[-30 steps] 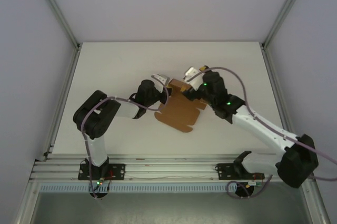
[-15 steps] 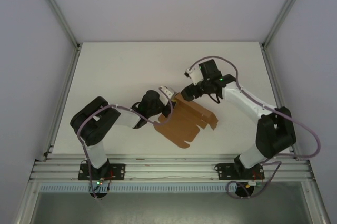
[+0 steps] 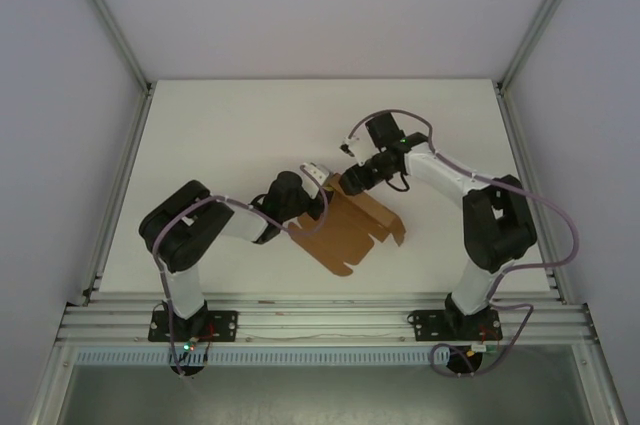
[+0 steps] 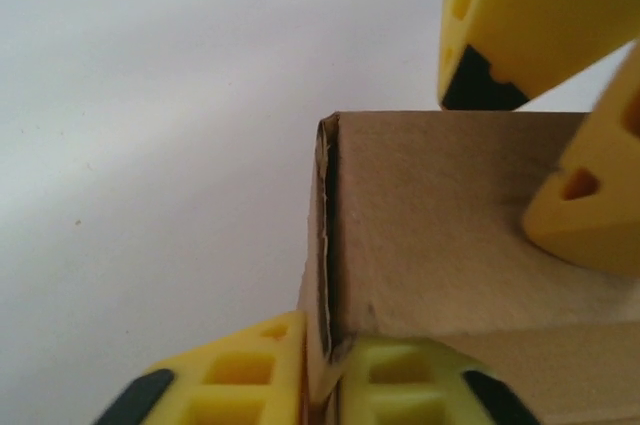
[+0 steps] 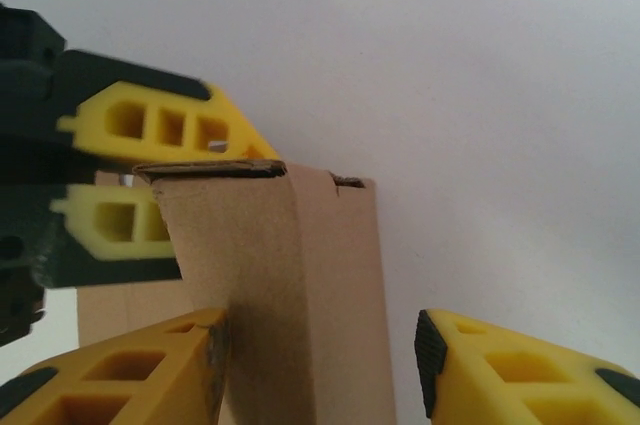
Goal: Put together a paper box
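Observation:
The paper box sits at a slant with just the edge of its corner pinched in my left gripper, so next I take the folded corner [image 4: 330, 255] deeper with that left gripper and turn the box square.
The paper box [image 3: 345, 227] is a brown die-cut cardboard sheet, partly folded, lying mid-table with its far end raised. My left gripper [image 3: 316, 178] is shut on the sheet's folded far-left edge; in the left wrist view its fingers [image 4: 240, 375] pinch the cardboard [image 4: 440, 235] from both sides. My right gripper [image 3: 350, 183] stands open at the same far end. In the right wrist view its gripper [image 5: 320, 340] straddles an upright flap [image 5: 290, 275], the left finger [image 5: 150, 375] touching it and the right finger apart.
The white table [image 3: 220, 135] is bounded by metal frame posts [image 3: 110, 25] at left and right and a rail along the near edge. The right arm's elbow [image 3: 495, 220] stands right of the cardboard, its cable looping out to the side.
The right arm has folded in, its elbow swinging left and upright, with the gripper staying at the sheet's far end. The cardboard has shifted slightly and one flap has risen. The left gripper has kept its grip.

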Robot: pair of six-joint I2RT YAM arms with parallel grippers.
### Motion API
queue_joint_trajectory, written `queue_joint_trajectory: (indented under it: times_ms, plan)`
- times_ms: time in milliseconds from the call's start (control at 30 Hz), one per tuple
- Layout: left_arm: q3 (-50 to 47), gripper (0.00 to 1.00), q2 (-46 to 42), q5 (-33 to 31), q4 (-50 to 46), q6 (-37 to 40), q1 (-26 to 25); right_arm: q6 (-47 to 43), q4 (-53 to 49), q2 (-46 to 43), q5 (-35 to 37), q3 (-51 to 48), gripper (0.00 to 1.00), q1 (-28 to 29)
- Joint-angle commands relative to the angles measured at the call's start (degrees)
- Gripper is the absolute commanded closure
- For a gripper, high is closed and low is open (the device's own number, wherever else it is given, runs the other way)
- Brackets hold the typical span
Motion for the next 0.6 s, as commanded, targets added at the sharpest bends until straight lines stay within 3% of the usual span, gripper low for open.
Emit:
queue_joint_trajectory:
  times_ms: [0,267,433,567]
  plan:
    - [1.6,0.74,2.2,-1.5,0.2,-0.6,-0.2,-0.1,-3.3,2.0,-0.1,0.5,0.49,-0.3]
    - [4.9,0.67,3.5,-2.0,3.0,0.9,-0.2,-1.7,-7.4,4.2,-3.1,2.9,0.52,-1.7]
    - [8.6,0.69,7.0,-1.2,1.1,1.7,-0.2,-2.0,-8.2,5.2,-4.7,3.8,0.54,-2.2]
    - [9.1,1.00,8.5,-3.9,2.3,1.8,-0.2,-2.4,-8.7,5.4,-5.0,4.1,0.54,-2.4]
